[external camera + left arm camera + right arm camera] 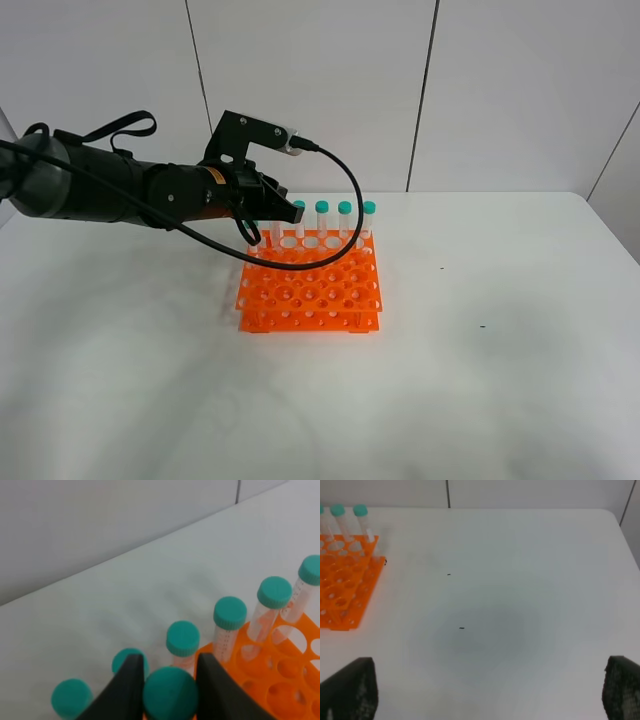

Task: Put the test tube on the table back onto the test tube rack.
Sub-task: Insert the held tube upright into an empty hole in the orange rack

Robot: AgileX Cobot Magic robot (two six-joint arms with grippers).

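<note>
My left gripper is to put the test tube in the orange rack [278,251]. It will let go of it just in front of the tubes in the back row.
My left gripper [170,680] is shut on the teal cap of a test tube [170,696], with a black finger on each side of the cap. In the exterior high view the left gripper [287,211] hovers over the back left corner of the orange test tube rack [310,290]. Several other teal-capped tubes [229,614] stand upright in the rack's back row [345,208]. How deep the held tube sits in a hole is hidden. My right gripper [487,680] is open over bare white table [520,580], nothing between its fingers.
The rack's front rows of holes [320,305] hold nothing. In the right wrist view the rack [342,590] lies well away from the right gripper. A white panelled wall [500,90] stands behind the table's [520,330] far edge.
</note>
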